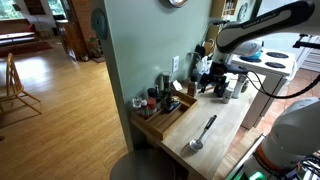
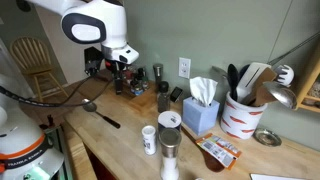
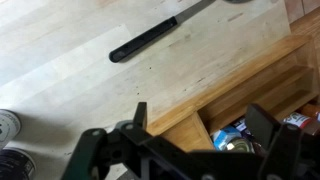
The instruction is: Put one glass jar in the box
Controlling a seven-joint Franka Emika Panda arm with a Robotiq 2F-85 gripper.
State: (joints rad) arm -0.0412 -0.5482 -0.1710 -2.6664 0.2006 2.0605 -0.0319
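Observation:
The robot's gripper should close on the black lid (image 1: pixel 191 83) of the brown glass jar that stands just beyond the far end of the box, near the green wall.
The light wood box (image 3: pixel 175 110) lies under my gripper (image 3: pixel 200 122) in the wrist view, with a divider inside. My gripper is open and empty, its two dark fingers spread over the box's end compartment. A jar with a blue label (image 3: pixel 232 136) lies in that compartment between the fingers. In an exterior view the box (image 1: pixel 172 116) sits against the green wall with several small jars (image 1: pixel 150 100) at its end, and my gripper (image 1: pixel 208 80) hovers over its other end. In an exterior view my gripper (image 2: pixel 113 66) hangs by the wall.
A black-handled ladle (image 3: pixel 145 42) lies on the wooden counter beside the box, also in both exterior views (image 1: pixel 200 135) (image 2: pixel 100 112). Two jar lids (image 3: pixel 8 128) show at the wrist view's left edge. Loose jars (image 2: pixel 163 100), white shakers (image 2: pixel 150 138), a tissue box (image 2: pixel 200 108) and a utensil crock (image 2: pixel 240 118) stand further along.

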